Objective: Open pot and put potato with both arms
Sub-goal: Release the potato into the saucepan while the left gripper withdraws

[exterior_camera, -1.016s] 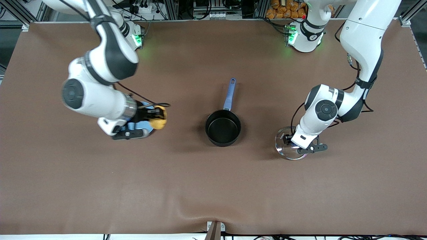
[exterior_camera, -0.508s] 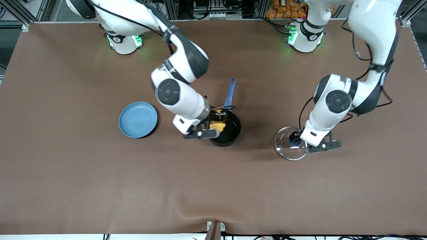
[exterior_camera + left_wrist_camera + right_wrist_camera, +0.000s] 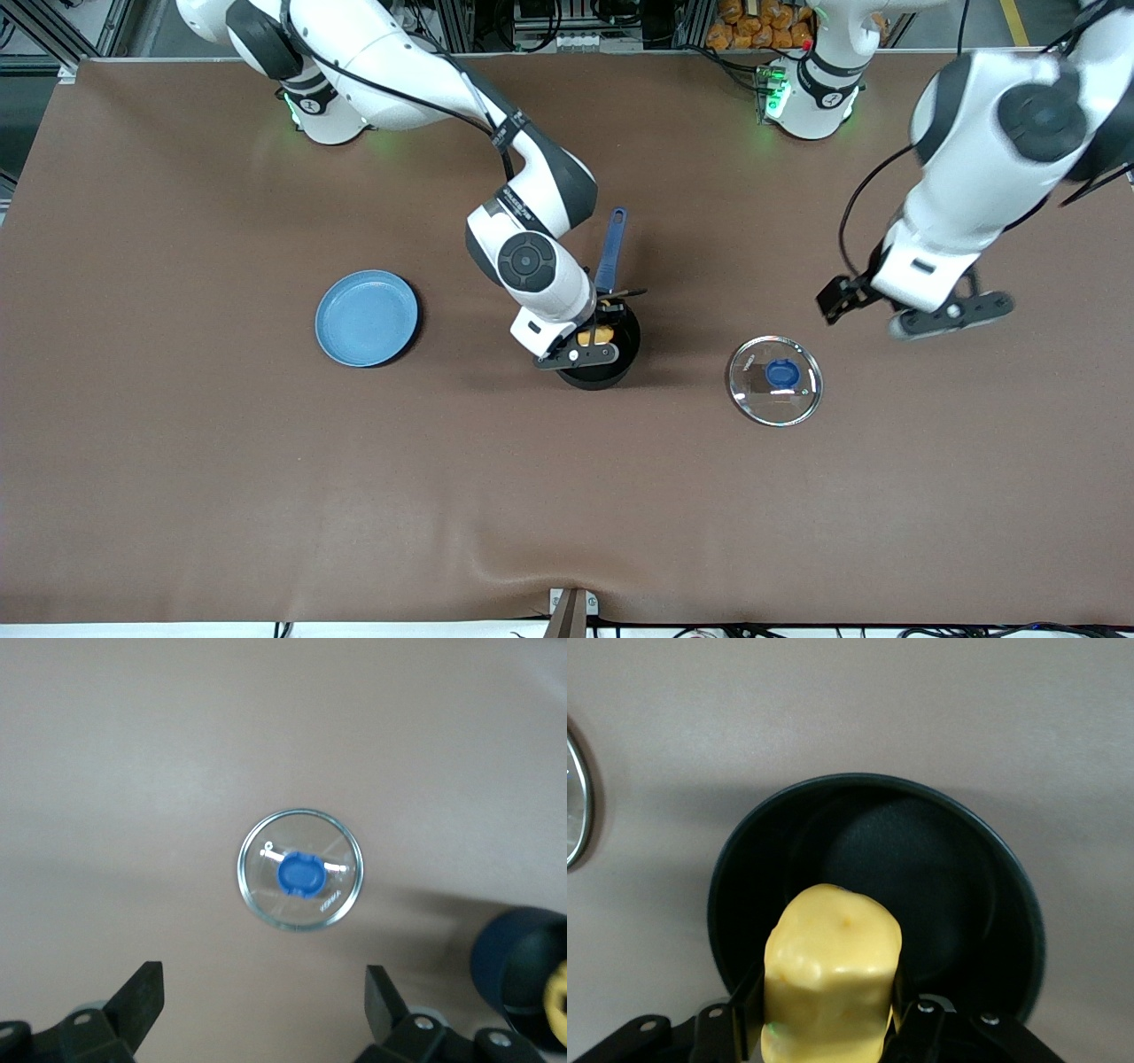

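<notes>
My right gripper is holding the yellow potato, now over the pot's opening. It will let go of it on the inside bottom of the black pot (image 3: 601,346) (image 3: 866,911).
The black pot (image 3: 611,363) with its blue handle (image 3: 611,248) stands open mid-table; it also shows in the right wrist view (image 3: 939,868). My right gripper (image 3: 595,335) is shut on the yellow potato (image 3: 595,336) and holds it over the pot's opening; the potato (image 3: 833,979) fills the space between the fingers. My left gripper (image 3: 921,306) is open and empty, raised above the table near the left arm's end. Its fingers (image 3: 142,997) stand wide apart above the glass lid (image 3: 301,870).
The glass lid with a blue knob (image 3: 775,380) lies on the table beside the pot, toward the left arm's end. A light-blue plate (image 3: 367,317) lies toward the right arm's end. The brown mat's front edge bulges slightly (image 3: 567,567).
My right gripper carried the potato from the plate to over the pot. My left gripper let go of the lid's knob, opened and rose away from it.
</notes>
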